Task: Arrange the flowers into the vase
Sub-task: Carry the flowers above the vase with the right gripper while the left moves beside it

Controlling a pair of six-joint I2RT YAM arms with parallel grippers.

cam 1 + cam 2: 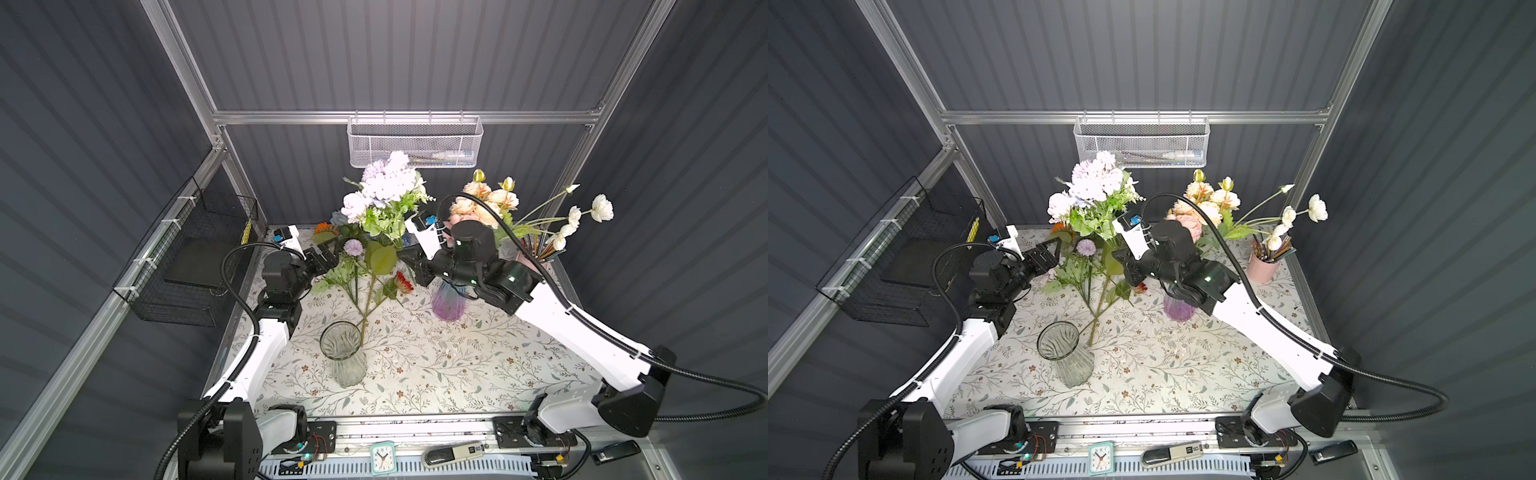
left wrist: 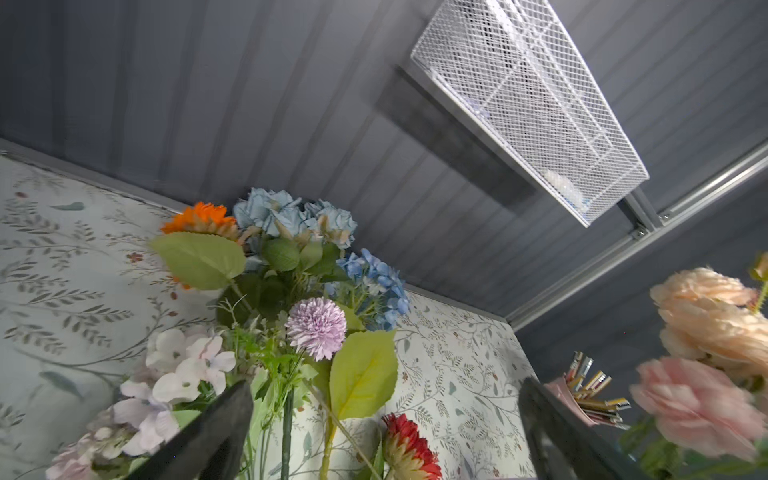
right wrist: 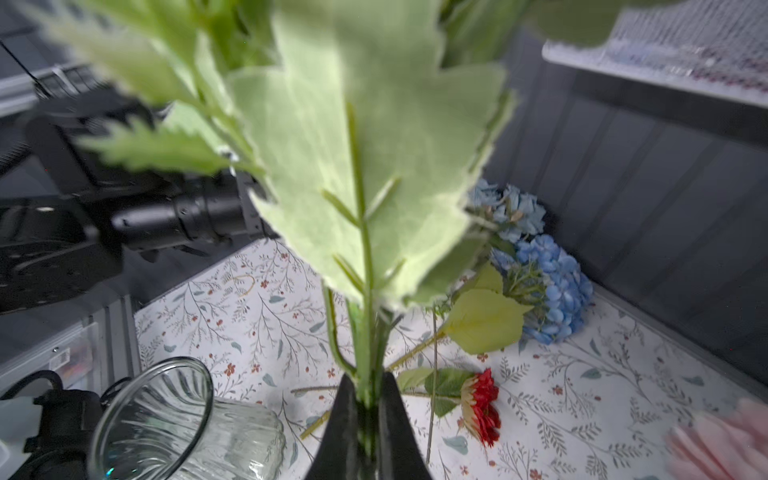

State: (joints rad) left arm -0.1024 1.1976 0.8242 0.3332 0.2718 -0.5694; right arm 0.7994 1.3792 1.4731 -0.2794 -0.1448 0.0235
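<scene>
My right gripper will release the lilac and white flowers in the purple vase [image 1: 453,275], beside the peach and pink blooms.
My right gripper [image 1: 406,258] [image 3: 368,390] is shut on the green stems of a bunch of lilac and white flowers [image 1: 386,189] [image 1: 1096,183], held upright above the table. Below and in front stands an empty clear glass vase [image 1: 341,353] [image 1: 1064,353] [image 3: 166,424]. A purple vase [image 1: 449,305] [image 1: 1177,309] under the right arm holds peach and pink blooms [image 1: 484,203]. More flowers lie on the table: a lilac pompom [image 2: 316,328], a red daisy [image 2: 409,444] [image 3: 482,405], an orange daisy [image 2: 203,218] and blue hydrangea [image 2: 374,286]. My left gripper [image 1: 326,254] [image 2: 384,399] hangs open just left of them.
A pink cup of pencils [image 1: 536,253] stands at the back right. A white mesh basket [image 1: 415,145] hangs on the back wall, a black wire basket [image 1: 187,266] on the left wall. A small clock [image 1: 382,457] sits on the front rail.
</scene>
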